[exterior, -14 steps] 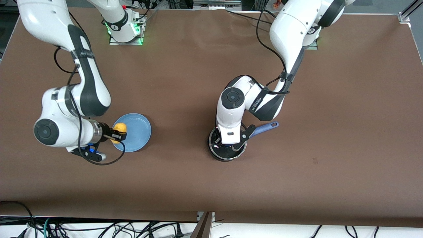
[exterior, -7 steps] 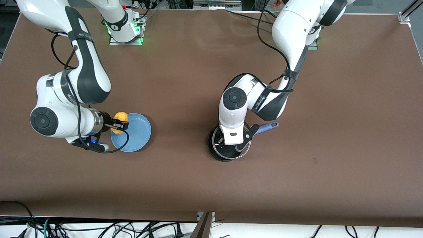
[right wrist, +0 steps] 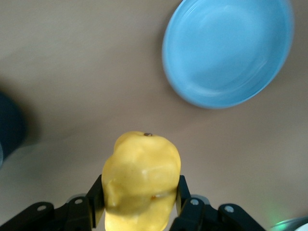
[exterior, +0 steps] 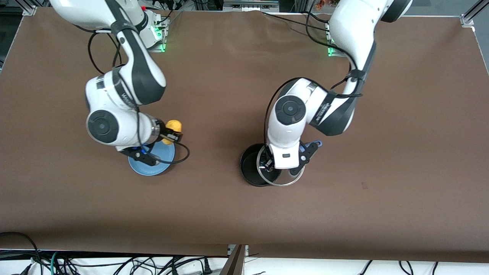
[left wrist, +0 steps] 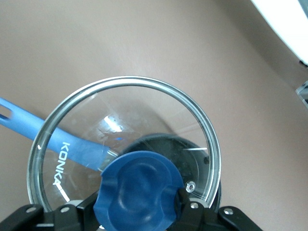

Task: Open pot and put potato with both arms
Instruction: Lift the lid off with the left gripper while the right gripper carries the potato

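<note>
The yellow potato will rest on the bottom inside the black pot (exterior: 261, 171) once the robot's right gripper releases it.
The black pot (exterior: 250, 167) stands on the table with its blue handle (exterior: 314, 144) pointing toward the left arm's end. My left gripper (left wrist: 139, 202) is shut on the blue knob (left wrist: 138, 187) of the glass lid (exterior: 293, 178). It holds the lid in the air, shifted over the handle side of the pot, so part of the pot's mouth is uncovered. My right gripper (exterior: 173, 135) is shut on the yellow potato (exterior: 174, 125) and holds it up over the table, at the rim of the light-blue plate (exterior: 164, 154). The potato fills the near part of the right wrist view (right wrist: 142, 183).
The empty light-blue plate (right wrist: 226, 53) lies toward the right arm's end, partly under the right wrist. Bare brown table lies between the plate and the pot. The right arm's cable loops beside the plate (exterior: 183, 154).
My right gripper has risen and carried the potato from over the plate toward the pot. My left gripper has lifted the lid off the pot and slid it toward the handle.
</note>
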Tool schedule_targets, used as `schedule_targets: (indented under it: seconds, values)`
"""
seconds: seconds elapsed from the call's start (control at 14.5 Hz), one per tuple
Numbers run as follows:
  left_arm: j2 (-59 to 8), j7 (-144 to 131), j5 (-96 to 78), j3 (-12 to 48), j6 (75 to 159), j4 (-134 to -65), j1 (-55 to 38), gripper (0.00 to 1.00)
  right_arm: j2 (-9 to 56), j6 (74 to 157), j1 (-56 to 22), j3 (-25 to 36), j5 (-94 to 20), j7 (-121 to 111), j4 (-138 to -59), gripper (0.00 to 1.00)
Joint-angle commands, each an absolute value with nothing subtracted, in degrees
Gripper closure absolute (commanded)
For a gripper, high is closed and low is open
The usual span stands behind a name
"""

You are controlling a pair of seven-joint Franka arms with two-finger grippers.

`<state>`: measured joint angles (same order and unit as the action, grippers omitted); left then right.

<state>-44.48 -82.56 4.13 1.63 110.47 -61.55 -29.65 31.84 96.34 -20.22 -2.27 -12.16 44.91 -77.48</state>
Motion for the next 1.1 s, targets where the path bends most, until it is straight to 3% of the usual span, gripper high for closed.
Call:
schedule_targets:
  seconds: [0.0, 0.34, 0.76, 1.03]
  values:
    - [-39.83, -75.18, 1.33, 2.2, 106.36, -62.14, -26.2, 0.78, 31.73, 100.09, -23.54, -2.2, -15.29, 49.47, -77.96, 0.79]
    - [-34.81, -64.53, -2.19, 2.11, 100.3, -62.31, -20.4, 0.78, 34.45, 110.45, -32.24, -1.94, -14.68, 60.18, -77.96, 0.79]
    - [-31.29, -50.47, -3.69, 2.02, 94.58, -63.54, -14.6, 0.81, 43.05, 131.55, -34.1, -1.93, -14.15, 66.26, -77.17, 0.78]
    - [-27.96, -39.92, -3.78, 2.02, 93.08, -68.1, -10.47, 0.81, 48.68, 133.77, -35.59, -2.02, -14.06, 69.51, -68.92, 0.75]
